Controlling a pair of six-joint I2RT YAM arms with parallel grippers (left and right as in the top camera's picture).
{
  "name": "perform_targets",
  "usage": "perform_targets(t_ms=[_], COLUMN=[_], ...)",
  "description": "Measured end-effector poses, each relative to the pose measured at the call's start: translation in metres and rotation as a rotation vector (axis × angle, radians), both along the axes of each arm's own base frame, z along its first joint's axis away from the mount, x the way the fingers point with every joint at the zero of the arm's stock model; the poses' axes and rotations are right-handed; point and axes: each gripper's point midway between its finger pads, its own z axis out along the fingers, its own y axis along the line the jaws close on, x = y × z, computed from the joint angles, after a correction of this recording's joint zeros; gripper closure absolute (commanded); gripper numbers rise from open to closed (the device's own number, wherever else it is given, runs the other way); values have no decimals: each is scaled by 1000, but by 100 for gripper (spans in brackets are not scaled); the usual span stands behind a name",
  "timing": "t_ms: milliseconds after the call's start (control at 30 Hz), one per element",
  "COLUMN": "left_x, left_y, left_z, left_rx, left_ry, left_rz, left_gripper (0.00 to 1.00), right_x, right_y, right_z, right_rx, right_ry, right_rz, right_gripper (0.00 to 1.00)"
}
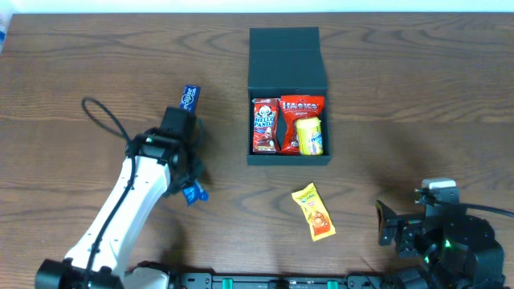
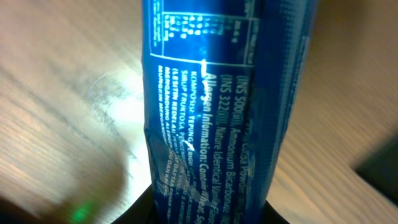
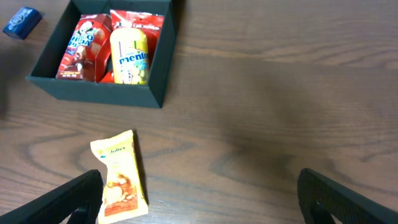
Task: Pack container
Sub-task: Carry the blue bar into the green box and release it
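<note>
Next, the left gripper releases the blue snack packet between the red Hello Panda packet and the yellow Mentos pack point(image 1: 285, 131).
The dark teal-black container point(image 1: 289, 158) stands open at the table's middle, its flap lid point(image 1: 285, 50) folded back. Inside lie a red Hello Panda packet point(image 1: 264, 124), a red packet point(image 1: 302, 107) and a yellow Mentos pack point(image 1: 310, 136). My left gripper point(image 1: 185, 122) is shut on a blue snack packet point(image 1: 190, 98) left of the container; the packet fills the left wrist view point(image 2: 211, 106). My right gripper point(image 1: 386, 223) is open and empty at the front right. A yellow snack packet point(image 1: 313, 213) lies on the table in front of the container, beside the right gripper's left finger in the right wrist view point(image 3: 119, 177).
A small blue item point(image 1: 195, 193) shows by the left arm's side; I cannot tell what it is. A black cable point(image 1: 100, 112) loops left of the left arm. The container also shows in the right wrist view point(image 3: 93, 87).
</note>
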Motion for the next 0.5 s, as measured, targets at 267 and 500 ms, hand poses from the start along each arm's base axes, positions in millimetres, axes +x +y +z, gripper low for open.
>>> perform_targets(t_ms=[267, 500], left_x=[15, 16], left_y=[-50, -106], left_z=[77, 94], left_rx=[65, 82], left_ry=[-118, -116], left_rz=[-367, -692], left_gripper=[73, 69], right_x=[0, 0], right_y=[0, 0], right_z=[0, 0], right_rx=[0, 0], right_ry=[-1, -1], right_rz=[0, 0], right_gripper=[1, 1])
